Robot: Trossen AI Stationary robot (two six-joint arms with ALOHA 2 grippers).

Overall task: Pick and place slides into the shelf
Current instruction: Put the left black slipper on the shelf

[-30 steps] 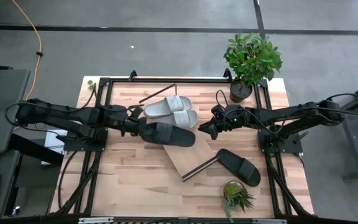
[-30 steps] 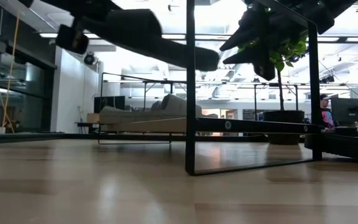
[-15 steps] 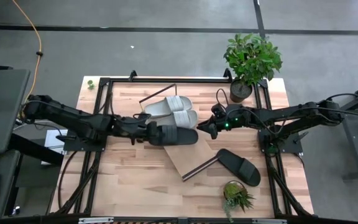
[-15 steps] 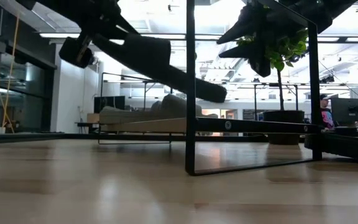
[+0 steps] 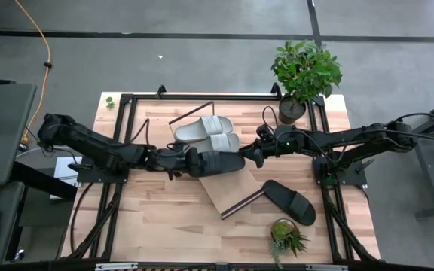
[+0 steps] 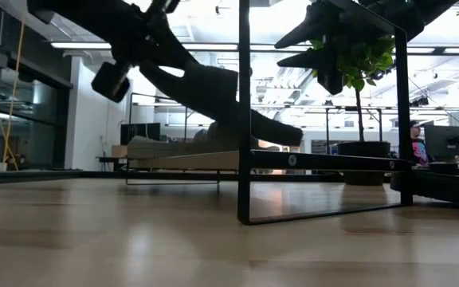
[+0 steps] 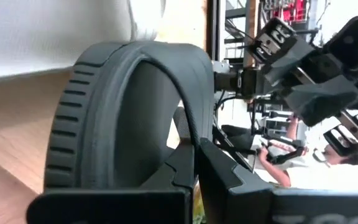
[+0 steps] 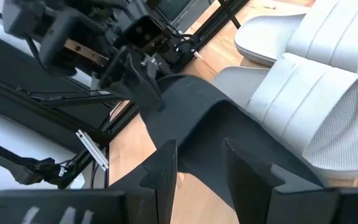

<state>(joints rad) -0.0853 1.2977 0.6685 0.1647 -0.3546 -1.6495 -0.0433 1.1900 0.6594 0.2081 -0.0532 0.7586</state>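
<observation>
The robot's left gripper will release the black slide on the bare shelf board (image 5: 217,165) next to the nearer light grey slide. The black slide is now over the table's middle.
My left gripper (image 5: 187,161) is shut on a black slide (image 5: 217,162) and carries it over the middle of the table. The slide's free end points at my right gripper (image 5: 249,156). That gripper is open and hovers just above and beyond this end (image 6: 293,135), touching nothing. Two light grey slides (image 5: 211,134) lie side by side on their soles on the shelf (image 5: 223,192), a light-wood board lying slantwise. The second black slide (image 5: 288,201) lies sole-down on the table by the shelf's near-right end. My left gripper pinches the black slide between its two fingers (image 7: 185,163) at the end of the slide nearest the left arm (image 7: 188,134). The fingers come from the table's left, slanting down, along the slide's length. The slide is lifted clear and tilted, its free end low over the shelf board.
The shelf's thin black rod frames (image 6: 244,119) stand up at both short ends. A tall potted plant (image 5: 305,71) sits at the far right corner and a small one (image 5: 286,237) near the front edge. Bare tabletop lies at the near left.
My left gripper has moved toward the table's right and tipped downward. It has carried the black slide closer to my right gripper, and the slide's free end has dropped from nearly level to a clear downward slant toward the shelf.
</observation>
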